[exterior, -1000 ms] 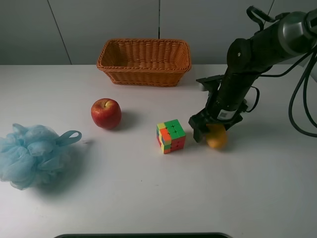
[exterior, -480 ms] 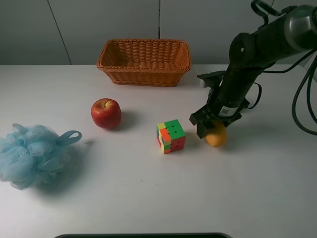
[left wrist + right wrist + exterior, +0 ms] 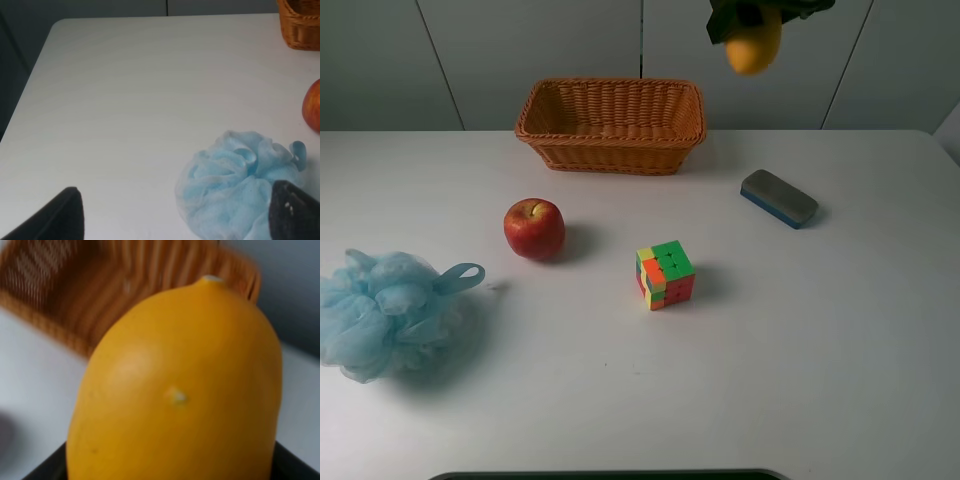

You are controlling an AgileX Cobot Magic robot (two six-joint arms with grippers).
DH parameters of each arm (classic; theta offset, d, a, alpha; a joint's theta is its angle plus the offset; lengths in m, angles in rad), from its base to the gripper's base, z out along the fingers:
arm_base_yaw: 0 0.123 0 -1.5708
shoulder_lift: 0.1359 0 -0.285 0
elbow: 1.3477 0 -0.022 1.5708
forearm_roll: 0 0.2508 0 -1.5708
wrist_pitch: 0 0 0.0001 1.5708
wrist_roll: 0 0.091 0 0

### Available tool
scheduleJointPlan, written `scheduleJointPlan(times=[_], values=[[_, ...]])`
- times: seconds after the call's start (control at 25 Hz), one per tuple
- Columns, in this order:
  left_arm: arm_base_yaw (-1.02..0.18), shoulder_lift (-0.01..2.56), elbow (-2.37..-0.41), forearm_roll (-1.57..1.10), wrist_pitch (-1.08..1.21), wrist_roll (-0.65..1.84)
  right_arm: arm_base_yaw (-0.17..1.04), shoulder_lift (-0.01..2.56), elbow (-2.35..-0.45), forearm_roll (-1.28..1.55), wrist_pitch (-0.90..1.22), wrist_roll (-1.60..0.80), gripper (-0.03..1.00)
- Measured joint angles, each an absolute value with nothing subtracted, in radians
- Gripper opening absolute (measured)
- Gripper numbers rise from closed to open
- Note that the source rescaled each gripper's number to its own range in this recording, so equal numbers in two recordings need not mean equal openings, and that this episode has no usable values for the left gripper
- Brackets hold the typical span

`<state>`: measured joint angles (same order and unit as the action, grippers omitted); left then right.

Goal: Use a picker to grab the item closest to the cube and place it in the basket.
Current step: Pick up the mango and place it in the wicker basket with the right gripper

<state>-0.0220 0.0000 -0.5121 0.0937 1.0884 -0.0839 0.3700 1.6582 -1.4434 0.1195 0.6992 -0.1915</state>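
Note:
The robot's right gripper should set the yellow mango down on the middle of the wicker basket's bottom (image 3: 614, 122) (image 3: 114, 299). The mango is still high above the table.
A multicoloured cube (image 3: 665, 275) sits on the white table near the middle. My right gripper (image 3: 748, 22) is at the top edge of the exterior view, high above the table, shut on a yellow mango (image 3: 753, 44) just right of the wicker basket (image 3: 611, 124). In the right wrist view the mango (image 3: 175, 385) fills the frame with the basket (image 3: 100, 295) behind it. My left gripper (image 3: 175, 220) shows only as two dark fingertips (image 3: 295, 210) spread apart, empty, over the blue bath pouf (image 3: 240, 185).
A red apple (image 3: 534, 228) lies left of the cube. The blue bath pouf (image 3: 385, 312) lies at the far left. A grey and blue eraser (image 3: 779, 198) lies right of the basket.
My right gripper has lifted the mango from beside the cube up to the top of the view near the basket. The eraser that the arm hid now shows.

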Motion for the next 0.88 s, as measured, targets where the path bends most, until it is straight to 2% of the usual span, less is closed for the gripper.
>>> scheduleJointPlan(times=[0.24,0.56,0.88], values=[[-0.022,0.000,-0.512,0.094,1.088,-0.084,0.412,1.811,-1.658,0.121,0.507,-0.203,0.00],[-0.022,0.000,-0.512,0.094,1.088,-0.078,0.479,2.170,-2.006,0.143,0.500,-0.206,0.00],[-0.022,0.000,-0.512,0.094,1.088,-0.078,0.486,2.391,-2.058,0.215,0.509,-0.210,0.00]])
